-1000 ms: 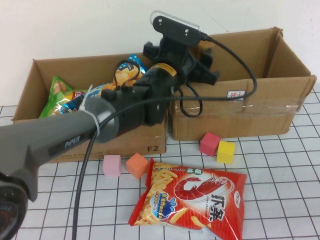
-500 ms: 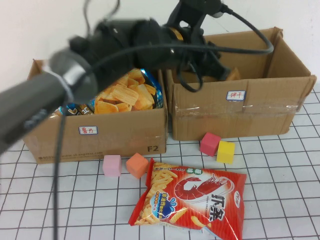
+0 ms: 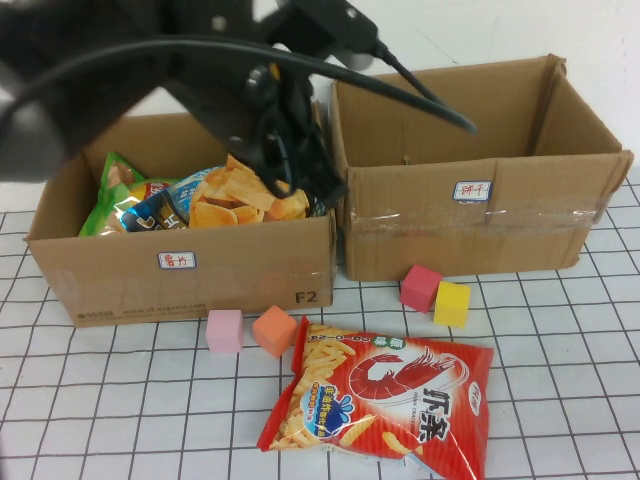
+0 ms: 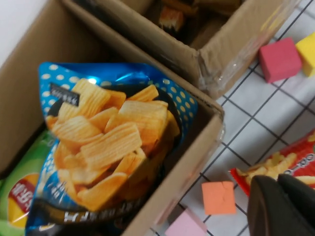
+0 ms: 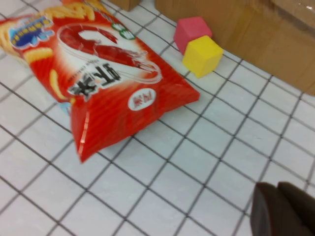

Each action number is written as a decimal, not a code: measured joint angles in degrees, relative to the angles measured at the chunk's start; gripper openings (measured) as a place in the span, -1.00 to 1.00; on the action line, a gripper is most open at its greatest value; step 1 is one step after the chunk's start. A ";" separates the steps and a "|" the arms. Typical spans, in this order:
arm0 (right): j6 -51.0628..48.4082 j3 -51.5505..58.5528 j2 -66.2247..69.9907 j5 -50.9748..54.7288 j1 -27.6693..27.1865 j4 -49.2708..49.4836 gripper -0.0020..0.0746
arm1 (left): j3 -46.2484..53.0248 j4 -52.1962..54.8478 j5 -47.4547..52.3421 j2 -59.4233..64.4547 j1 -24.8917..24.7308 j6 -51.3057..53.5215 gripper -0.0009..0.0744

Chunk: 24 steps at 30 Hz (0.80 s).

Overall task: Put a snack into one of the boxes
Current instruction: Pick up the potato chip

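Note:
The fingers of my right gripper should close on the black lettering [image 3: 434,421] [image 5: 87,86] of the red shrimp-snack bag, next to the printed shrimp.
A blue bag of ridged chips [image 3: 240,195] lies in the left cardboard box [image 3: 180,265]; it also shows in the left wrist view [image 4: 108,142]. A red shrimp-snack bag [image 3: 390,395] lies flat on the gridded table in front of the boxes, and shows in the right wrist view [image 5: 98,64]. My left gripper [image 3: 305,175] hovers blurred above the left box's right end, shut and empty [image 4: 277,180]. My right gripper [image 5: 275,187] is shut and empty above bare table near the red bag; it is outside the high view. The right box [image 3: 470,220] stands beside the left one.
A green snack bag [image 3: 115,195] lies in the left box's left end. A pink cube [image 3: 224,330] and an orange cube [image 3: 273,330] sit before the left box. A red cube [image 3: 420,287] and a yellow cube [image 3: 451,303] sit before the right box.
My left arm has swung from over the right box back to the left, above the left box. The blue chip bag stays in the left box. The red bag has not moved.

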 joint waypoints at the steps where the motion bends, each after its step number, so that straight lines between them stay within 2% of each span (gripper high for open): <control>1: 0.00 0.45 0.00 -0.16 0.00 0.58 -0.95 | 1.14 -0.14 -0.54 -1.61 0.00 -0.28 -0.98; 6: -4.09 3.51 0.00 -1.96 0.00 7.41 -0.95 | 12.47 -0.24 -6.00 -11.98 0.00 -2.86 -0.98; 12: -12.02 4.47 0.38 -0.93 0.00 16.61 -0.93 | 33.13 -0.35 -16.15 -27.65 0.00 -8.03 -0.98; 15: -13.17 4.47 1.98 0.64 0.00 20.36 -0.85 | 43.85 -0.14 -19.38 -35.79 0.00 -9.21 -0.98; 19: -14.09 4.47 5.66 0.92 0.00 26.14 -0.62 | 54.00 0.35 -20.95 -45.88 0.00 -9.97 -0.98; 24: -18.58 4.47 13.03 1.05 0.00 33.85 -0.10 | 62.23 2.37 -23.60 -54.91 0.00 -12.48 -0.98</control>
